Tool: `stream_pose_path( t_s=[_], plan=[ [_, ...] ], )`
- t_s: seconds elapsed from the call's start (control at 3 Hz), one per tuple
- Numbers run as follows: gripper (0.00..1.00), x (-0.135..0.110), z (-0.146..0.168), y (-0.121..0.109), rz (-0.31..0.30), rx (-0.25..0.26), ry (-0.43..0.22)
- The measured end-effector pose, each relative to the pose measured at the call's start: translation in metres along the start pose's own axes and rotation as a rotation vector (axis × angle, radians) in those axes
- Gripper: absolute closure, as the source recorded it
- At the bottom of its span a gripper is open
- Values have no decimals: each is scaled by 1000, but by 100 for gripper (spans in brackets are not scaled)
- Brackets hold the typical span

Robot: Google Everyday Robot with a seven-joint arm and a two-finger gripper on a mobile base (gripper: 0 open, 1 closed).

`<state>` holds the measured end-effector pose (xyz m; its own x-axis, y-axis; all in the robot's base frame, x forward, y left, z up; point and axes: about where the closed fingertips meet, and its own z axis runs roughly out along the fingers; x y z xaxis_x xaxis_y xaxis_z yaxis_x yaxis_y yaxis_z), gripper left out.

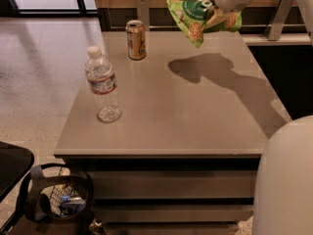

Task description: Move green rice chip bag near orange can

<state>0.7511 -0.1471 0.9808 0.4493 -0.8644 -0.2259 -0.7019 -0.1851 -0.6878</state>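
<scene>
Next, I set the green rice chip bag on the bare tabletop [179, 51] close beside the orange can.
The green rice chip bag [195, 19] hangs in the air above the far right part of the table, held by my gripper [221, 5], which is shut on its upper right part. The bag casts a dark shadow on the tabletop below it. The orange can [136, 39] stands upright near the table's far edge, left of the bag and apart from it.
A clear plastic water bottle [103, 84] stands upright on the left side of the grey table [186, 126]. A wall with metal brackets [142, 11] runs behind the table. A black wire basket [58, 199] sits on the floor at lower left. My white arm [286, 180] fills the lower right.
</scene>
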Motion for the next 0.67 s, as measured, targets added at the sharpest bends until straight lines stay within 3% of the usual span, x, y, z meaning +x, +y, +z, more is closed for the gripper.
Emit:
stream_pose_path(
  t_s=[0.67],
  plan=[
    [100, -2, 57, 17, 27, -42, -48]
  ],
)
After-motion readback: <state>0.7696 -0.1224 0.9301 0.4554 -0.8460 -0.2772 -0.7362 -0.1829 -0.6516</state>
